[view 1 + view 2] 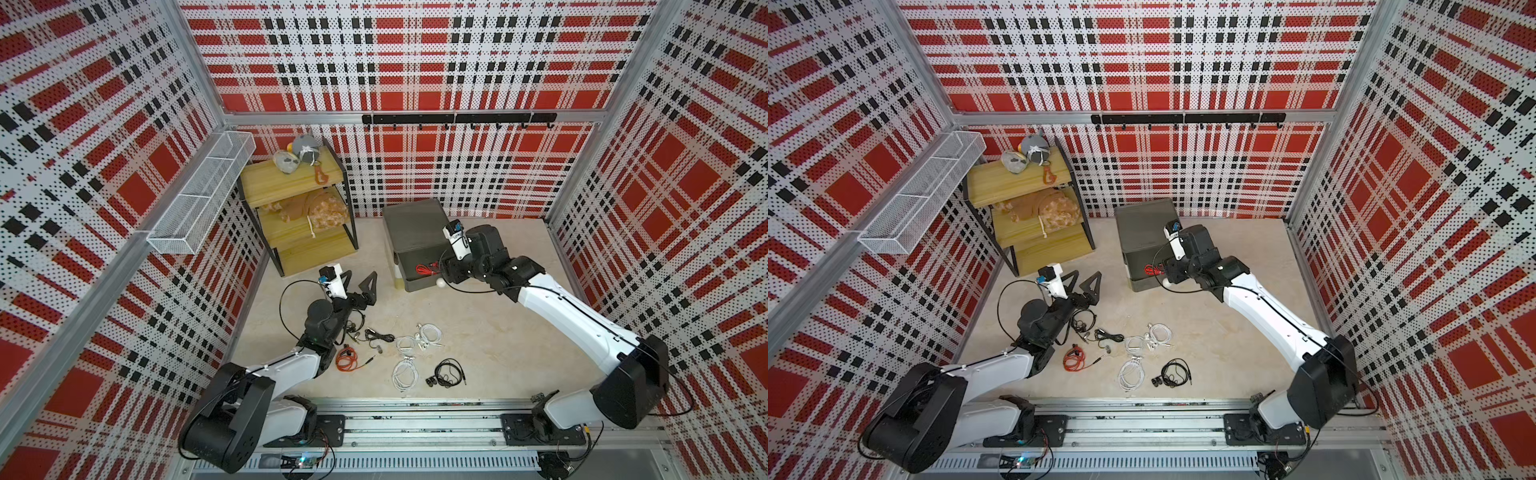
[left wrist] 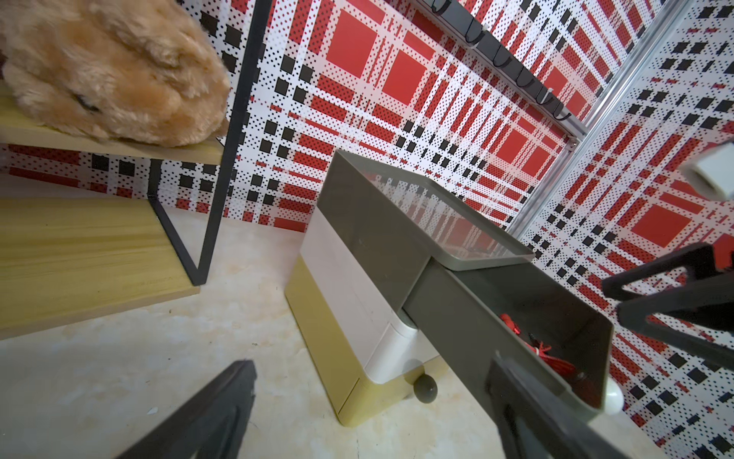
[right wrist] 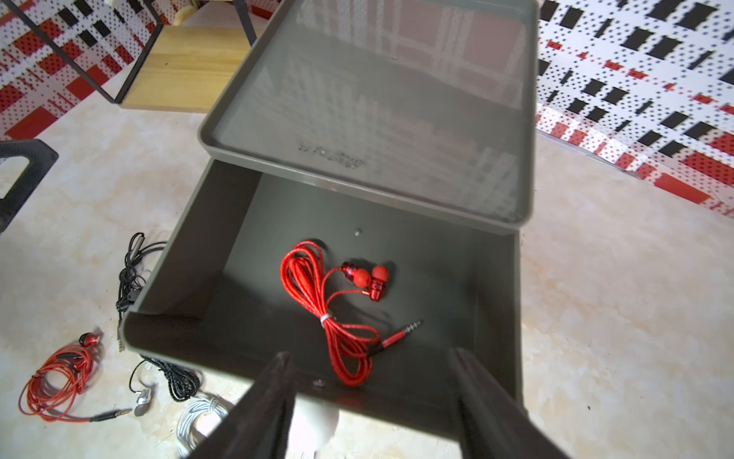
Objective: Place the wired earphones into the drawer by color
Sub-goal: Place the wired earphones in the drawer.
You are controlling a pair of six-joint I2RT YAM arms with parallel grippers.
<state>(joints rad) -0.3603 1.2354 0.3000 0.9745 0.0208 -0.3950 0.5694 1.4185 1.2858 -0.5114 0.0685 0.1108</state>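
Note:
Next, my left gripper closes on the tied side of the coil (image 1: pixel 338 362) of the red wired earphones lying on the table, on the side opposite their plug.
The drawer (image 1: pixel 409 232) stands at the back of the table with its dark grey top tier (image 3: pixel 190 254) pulled out. One red bundle of wired earphones (image 3: pixel 337 310) lies loose on that tier's floor. My right gripper (image 3: pixel 369 357) hovers just above the tier's front wall, open, holding nothing. Other wired earphones lie on the table: a red bundle (image 1: pixel 347 359), white bundles (image 1: pixel 405 374) and black ones (image 1: pixel 449 372). My left gripper (image 1: pixel 358 279) is open and empty, left of the drawer and apart from it, past the near bundles.
A yellow wooden shelf rack (image 1: pixel 299 208) with plush toys stands at the back left. A white wire basket (image 1: pixel 199 199) hangs on the left wall and a black hook rail (image 1: pixel 457 118) on the back wall. The arms' metal rail (image 1: pixel 415 415) runs along the front edge.

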